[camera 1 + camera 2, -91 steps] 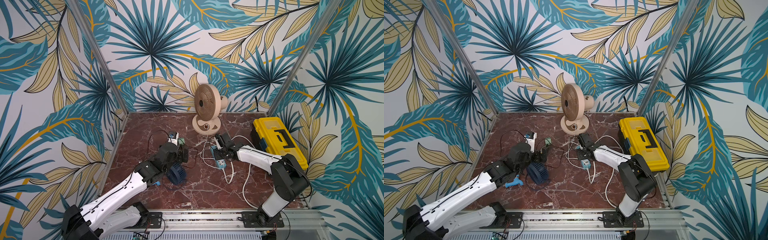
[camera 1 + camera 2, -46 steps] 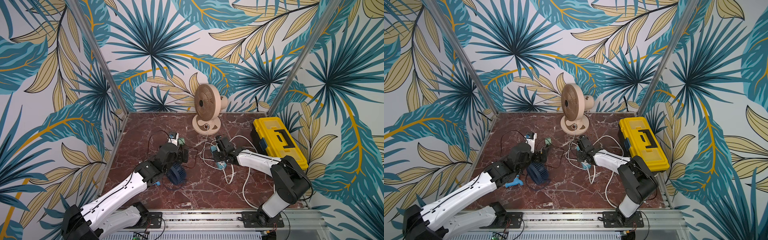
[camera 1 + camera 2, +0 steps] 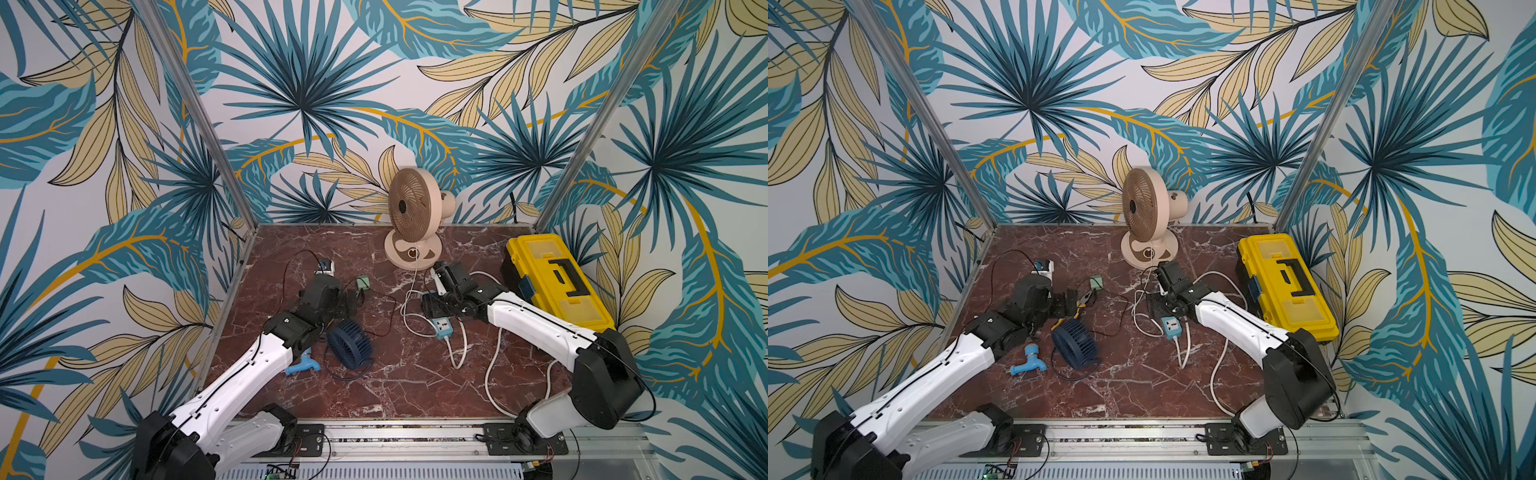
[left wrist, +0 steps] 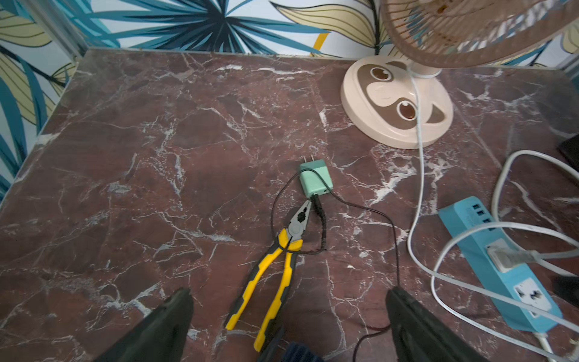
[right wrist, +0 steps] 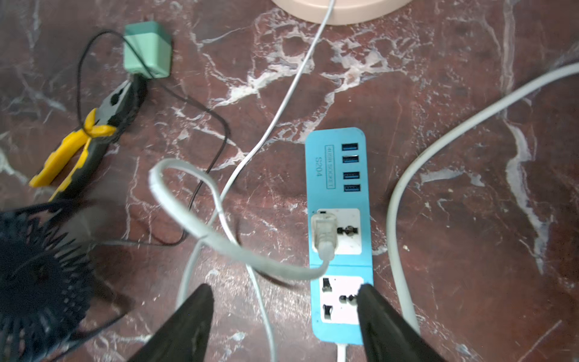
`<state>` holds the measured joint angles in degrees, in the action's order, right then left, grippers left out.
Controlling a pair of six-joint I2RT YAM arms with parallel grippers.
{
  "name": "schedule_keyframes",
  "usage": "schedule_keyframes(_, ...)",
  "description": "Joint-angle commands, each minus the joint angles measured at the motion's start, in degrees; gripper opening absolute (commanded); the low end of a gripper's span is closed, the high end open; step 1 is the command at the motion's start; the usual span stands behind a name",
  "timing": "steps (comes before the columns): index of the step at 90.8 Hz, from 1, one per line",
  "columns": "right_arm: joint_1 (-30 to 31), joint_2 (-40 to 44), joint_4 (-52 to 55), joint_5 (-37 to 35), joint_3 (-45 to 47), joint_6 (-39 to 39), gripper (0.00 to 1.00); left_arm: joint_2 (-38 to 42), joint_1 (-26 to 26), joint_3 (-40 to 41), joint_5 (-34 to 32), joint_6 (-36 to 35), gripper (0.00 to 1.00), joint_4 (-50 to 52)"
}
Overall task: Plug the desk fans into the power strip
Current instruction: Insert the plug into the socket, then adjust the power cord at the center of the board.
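My left gripper will go next to the pale-green plug adapter by the nose of the pliers and grip the adapter's sides [image 3: 363,282] [image 4: 316,179], leaving its prongs free.
The beige desk fan [image 3: 411,224] [image 3: 1144,216] stands upright at the back of the table. Its thin white cord [image 5: 282,103] runs forward to a white plug [image 5: 324,232] [image 4: 507,258]. That plug sits in the socket beside the USB ports of the light-blue power strip [image 5: 340,194] [image 3: 442,328] [image 3: 1172,327] [image 4: 488,260]. My right gripper [image 5: 283,291] [image 3: 432,305] hovers open over the strip's cord end, one finger above the free socket, holding nothing. My left gripper [image 4: 289,294] [image 3: 349,301] is open and empty above the yellow-handled pliers [image 4: 282,260].
A pale-green plug adapter [image 4: 315,181] with a thin black wire lies by the pliers' nose. A small navy fan [image 3: 349,343] and a blue plastic tap [image 3: 301,365] lie near my left arm. A yellow toolbox [image 3: 557,282] fills the right side. The strip's thick white cord [image 3: 494,365] loops toward the front.
My right gripper's jaws have opened and come off the white plug, which stays seated in the power strip. The left arm has moved sideways and down a little.
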<state>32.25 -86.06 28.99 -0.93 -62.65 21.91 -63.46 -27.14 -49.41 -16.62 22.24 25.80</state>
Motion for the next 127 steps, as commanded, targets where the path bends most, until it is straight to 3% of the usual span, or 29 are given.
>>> schedule_keyframes(1, 0.24, 2.28, 3.20, 5.42, 3.42, 0.20, 0.82, -3.66, 2.84, -4.92, 3.76, -1.42, 1.00, 2.10)
schedule_keyframes(22, 0.27, 6.42, 2.17, 11.85, 9.79, -0.31, 0.82, -13.50, 3.70, -11.50, 13.61, -3.43, 1.00, 6.07)
schedule_keyframes(39, 0.39, 2.79, 3.15, 11.31, 8.07, -2.27, 0.73, -16.58, -0.33, -12.96, 8.58, -4.50, 1.00, 8.14)
schedule_keyframes(55, 1.98, -2.01, 2.92, 12.17, 3.14, -2.72, 0.43, -19.26, -0.69, -16.78, 3.23, -5.61, 1.00, 9.44)
schedule_keyframes(72, 2.43, -6.93, 2.33, 10.50, -5.37, -1.52, 0.00, -26.05, 3.27, -23.27, 3.49, -6.38, 1.00, 7.98)
schedule_keyframes(100, -0.85, -13.90, -4.07, 0.41, -19.69, 1.78, 0.00, -40.73, 7.63, -37.54, 9.09, -8.48, 0.95, 11.34)
schedule_keyframes(114, -5.06, -16.50, -11.05, -2.70, -20.81, 4.87, 0.00, -46.10, 8.71, -41.73, 13.32, -8.74, 0.84, 12.94)
schedule_keyframes(127, -10.06, -18.16, -15.80, -4.70, -19.69, 9.99, 0.00, -48.99, 8.52, -41.96, 15.03, -8.12, 0.84, 13.13)
